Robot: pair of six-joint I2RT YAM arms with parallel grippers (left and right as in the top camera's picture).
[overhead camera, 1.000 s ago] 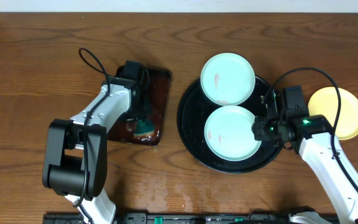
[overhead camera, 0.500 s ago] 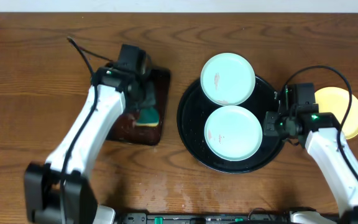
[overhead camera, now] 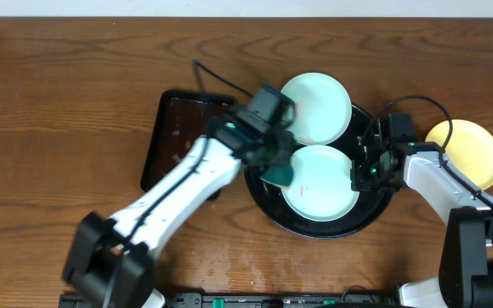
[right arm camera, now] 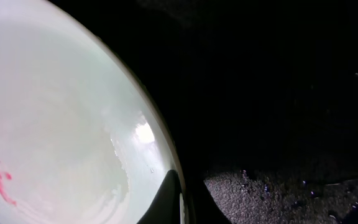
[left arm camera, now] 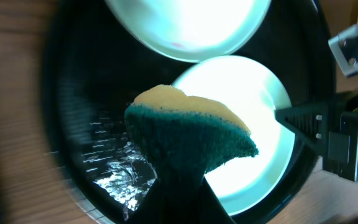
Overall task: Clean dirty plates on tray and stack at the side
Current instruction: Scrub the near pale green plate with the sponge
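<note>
My left gripper is going to release the green and yellow sponge, now held over the front plate's edge, in the front half of the rectangular dark-brown tray (overhead camera: 186, 162).
The black tray (overhead camera: 306, 228) holds two mint-white plates, a rear one (overhead camera: 319, 103) and a front one (overhead camera: 325, 190), both with pink smears. The yellow plate (overhead camera: 473, 158) lies on the wood to the tray's right. My left gripper (overhead camera: 277, 173) is shut on a green and yellow sponge (left arm camera: 188, 134) held over the front plate's (left arm camera: 260, 124) left edge. My right gripper (overhead camera: 360, 175) pinches that plate's right rim; one finger (right arm camera: 169, 199) lies on the inner side of the plate (right arm camera: 55, 112), and the other is lost in the dark beside it.
A rectangular dark-brown tray (overhead camera: 174, 137) lies on the table left of the black tray. The black tray's floor is wet and glinting (left arm camera: 114, 168). The right arm's cable (overhead camera: 418, 101) loops above the yellow plate.
My left arm has swung right from the brown tray, carrying the sponge onto the front plate's left edge. My right gripper drew back from the front plate, then returned to its right rim.
</note>
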